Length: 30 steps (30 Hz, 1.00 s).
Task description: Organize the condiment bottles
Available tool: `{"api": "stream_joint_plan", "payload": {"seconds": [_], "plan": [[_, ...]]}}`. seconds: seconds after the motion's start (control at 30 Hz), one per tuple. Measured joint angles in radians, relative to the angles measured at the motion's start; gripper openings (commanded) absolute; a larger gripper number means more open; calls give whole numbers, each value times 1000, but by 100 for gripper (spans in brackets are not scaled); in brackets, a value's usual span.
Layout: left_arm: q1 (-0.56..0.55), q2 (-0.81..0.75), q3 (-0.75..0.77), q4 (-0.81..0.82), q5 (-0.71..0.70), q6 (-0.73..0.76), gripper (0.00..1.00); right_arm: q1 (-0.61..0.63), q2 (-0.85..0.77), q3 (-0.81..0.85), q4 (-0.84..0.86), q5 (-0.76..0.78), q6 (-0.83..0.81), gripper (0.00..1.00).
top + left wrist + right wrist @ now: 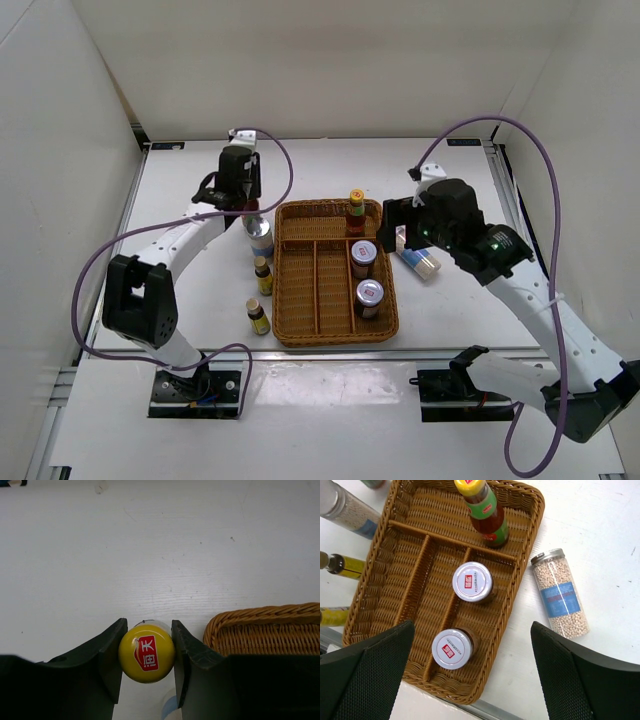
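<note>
Next, my left gripper lets go of the slim red-sauce bottle in the tray's far compartment (313, 231) (287, 650), next to the second red-sauce bottle.
My left gripper (243, 196) is shut on the yellow cap of a slim red-sauce bottle (146, 652) standing on the table just left of the wicker tray (300, 300). The second red-sauce bottle (355, 212) stands in the tray's far compartment. Two short silver-lidded jars (364, 258) (369, 297) stand in the right compartment. A white-blue cylinder (260, 238) stands left of the tray, and another (418, 255) lies on the table to its right. Two yellow-labelled bottles (263, 275) (258, 316) stand left of the tray. My right gripper (405, 225) is open and empty above the tray's right edge.
The tray's left and middle compartments (405, 585) hold nothing. White walls enclose the table on the left, the back and the right. The lying cylinder (560, 595) is a little way from the tray's right rim (520, 595).
</note>
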Motion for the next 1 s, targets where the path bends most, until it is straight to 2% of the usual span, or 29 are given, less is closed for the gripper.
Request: {"api": "stream_joint_plan", "payload": {"seconds": [0.3, 0.5, 0.8, 1.0], "plan": [[-7, -34, 182, -35, -8, 19, 11, 0, -26, -33, -19, 47, -4, 100], [-73, -58, 277, -52, 24, -14, 11, 0, -29, -46, -39, 106, -2, 100], [-232, 6, 278, -34, 102, -72, 11, -34, -23, -47, -69, 138, 5, 100], [-250, 88, 224, -16, 113, -83, 11, -64, -19, -63, -83, 151, 10, 100]]}}
